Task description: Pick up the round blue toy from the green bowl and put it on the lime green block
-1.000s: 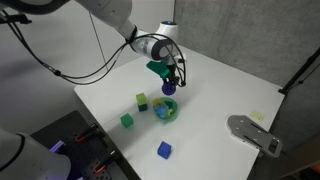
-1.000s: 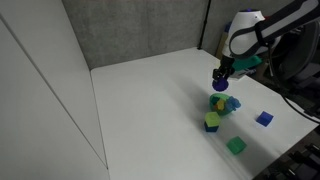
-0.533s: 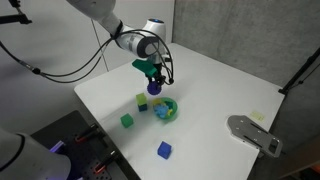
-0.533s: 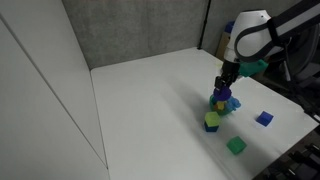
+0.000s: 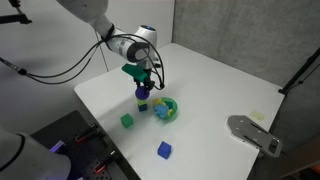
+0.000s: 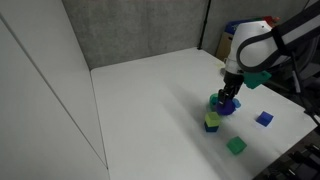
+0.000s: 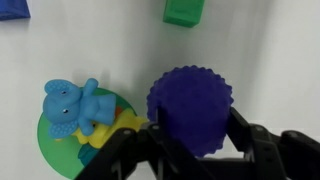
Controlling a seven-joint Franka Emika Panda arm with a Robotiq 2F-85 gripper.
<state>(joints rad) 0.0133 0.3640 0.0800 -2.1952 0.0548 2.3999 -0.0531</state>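
Note:
Next, my gripper releases the round blue toy on top of the lime green block (image 5: pixel 139 92), next to the green bowl. The toy now hangs just above that block.
My gripper (image 5: pixel 143 86) is shut on the round blue toy (image 5: pixel 143 93), a dark blue-purple knobbly ball, and holds it just above the lime green block (image 5: pixel 142 104). In one exterior view the gripper (image 6: pixel 228 98) and ball (image 6: pixel 227 104) hang to the right of the lime block (image 6: pixel 212 122) and hide part of the bowl. In the wrist view the ball (image 7: pixel 190 108) sits between the black fingers (image 7: pixel 245 138) and hides the lime block. The green bowl (image 5: pixel 167 109) stands beside it, and in the wrist view the bowl (image 7: pixel 48 148) holds a light blue animal toy (image 7: pixel 70 104).
A deeper green cube (image 5: pixel 127 120) lies near the front of the white table, also seen in the wrist view (image 7: pixel 185 10). A blue cube (image 5: pixel 164 149) lies nearer the table's edge. A grey metal fixture (image 5: pixel 255 133) sits at the table's side.
My gripper has carried the ball away from above the green bowl, sideways, to above the lime green block.

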